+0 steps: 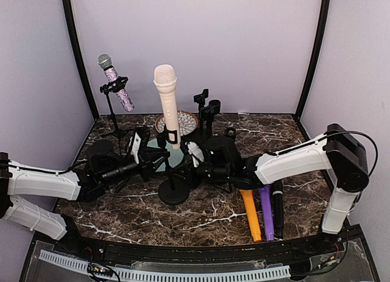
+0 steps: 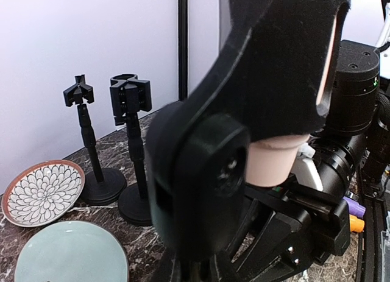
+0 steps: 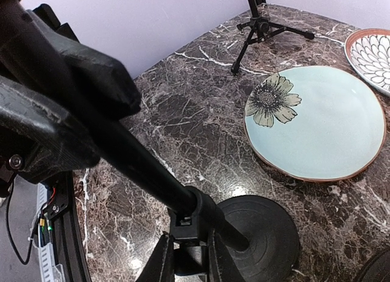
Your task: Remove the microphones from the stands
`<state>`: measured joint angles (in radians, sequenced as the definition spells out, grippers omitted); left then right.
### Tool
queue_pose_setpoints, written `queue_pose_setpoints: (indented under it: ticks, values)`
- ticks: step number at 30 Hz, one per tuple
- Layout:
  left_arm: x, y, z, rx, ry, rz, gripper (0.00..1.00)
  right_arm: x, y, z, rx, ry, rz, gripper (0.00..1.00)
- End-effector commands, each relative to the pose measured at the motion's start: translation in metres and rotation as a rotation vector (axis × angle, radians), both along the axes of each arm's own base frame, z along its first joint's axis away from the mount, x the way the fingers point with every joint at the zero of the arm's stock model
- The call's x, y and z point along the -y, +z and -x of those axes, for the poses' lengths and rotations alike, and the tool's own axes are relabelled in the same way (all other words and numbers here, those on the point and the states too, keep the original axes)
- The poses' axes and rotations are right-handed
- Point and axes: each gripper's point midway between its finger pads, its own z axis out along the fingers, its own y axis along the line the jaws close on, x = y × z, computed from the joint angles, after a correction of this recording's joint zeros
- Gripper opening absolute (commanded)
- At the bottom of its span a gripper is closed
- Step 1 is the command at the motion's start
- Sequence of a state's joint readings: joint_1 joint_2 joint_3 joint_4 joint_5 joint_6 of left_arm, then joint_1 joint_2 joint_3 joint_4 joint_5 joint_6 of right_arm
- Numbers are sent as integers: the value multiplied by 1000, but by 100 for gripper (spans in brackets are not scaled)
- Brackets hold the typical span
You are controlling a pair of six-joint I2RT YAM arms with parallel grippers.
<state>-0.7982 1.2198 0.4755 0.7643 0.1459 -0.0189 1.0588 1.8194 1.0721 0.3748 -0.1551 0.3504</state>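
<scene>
The pole sticks far out of its collar under the microphone, so my right gripper should take a new grip on the collar [image 3: 203, 206] while my left gripper pushes the pole down.
A pale pink microphone [image 1: 166, 102] stands upright in the clip [image 1: 172, 137] of a black stand with a round base [image 1: 173, 192]. My left gripper [image 1: 157, 156] comes in from the left, shut on the stand just under the clip. In the left wrist view the clip [image 2: 201, 190] fills the frame, and the microphone's lower end [image 2: 271, 163] pokes out beneath it. My right gripper [image 1: 194, 166] comes from the right. In the right wrist view its fingers [image 3: 164, 260] press on both sides of the collar [image 3: 190, 224] on the pole [image 3: 122, 151], above the base [image 3: 259, 233].
A glittery microphone [image 1: 116, 81] sits on a tripod stand at back left. Two bare stands [image 1: 207, 108] and a patterned plate [image 1: 183, 120] are behind. A light blue plate [image 3: 317, 120] lies beside the base. Orange [image 1: 251, 215], purple [image 1: 266, 212] and black [image 1: 277, 209] microphones lie front right.
</scene>
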Motion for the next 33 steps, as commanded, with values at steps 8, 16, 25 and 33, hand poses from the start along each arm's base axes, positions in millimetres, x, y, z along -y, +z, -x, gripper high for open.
queue_pose_setpoints:
  ticks: [8,16,25,33]
  values:
    - [5,-20,10,-25,-62,-35,0,11,39,5,73,20,-124,45]
    - [5,-25,10,-33,-63,-43,0,5,27,4,42,36,-100,42]
    - [4,-25,9,-34,-57,-44,0,2,10,-1,17,20,-62,33]
    - [5,-23,9,-32,-56,-44,0,1,10,-1,10,21,-74,16]
